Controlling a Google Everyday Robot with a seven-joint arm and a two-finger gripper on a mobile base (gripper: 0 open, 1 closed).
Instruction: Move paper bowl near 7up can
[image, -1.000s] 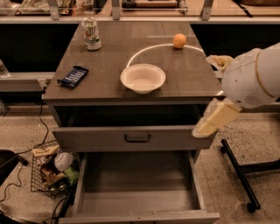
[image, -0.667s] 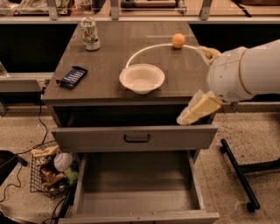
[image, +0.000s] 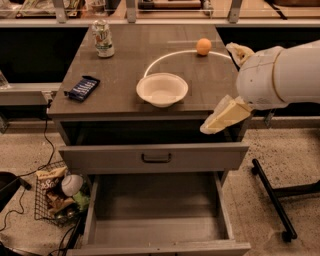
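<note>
Next, I move my gripper over to the paper bowl's rim (image: 186, 89), on the side that faces away from the dark-blue snack packet, and close it there.
The off-white paper bowl (image: 162, 89) sits upright near the front middle of the brown table (image: 125, 65). The 7up can (image: 103, 38) stands upright at the table's back left, well apart from the bowl. My gripper (image: 220, 117), on the bulky white arm (image: 280, 75), hangs at the table's front right corner. It is to the right of the bowl and higher than it, not touching it, and holds nothing that I can see.
A small orange fruit (image: 203, 46) lies at the back right on a curved white cable (image: 172, 54). A dark-blue snack packet (image: 82, 87) lies at the left edge. The bottom drawer (image: 157, 220) stands pulled out. A wire basket (image: 57, 192) and a black stand leg (image: 272, 197) are on the floor.
My arm and gripper have moved left and slightly up, from beside the table to its front right corner. The bowl, can and other objects have not moved.
</note>
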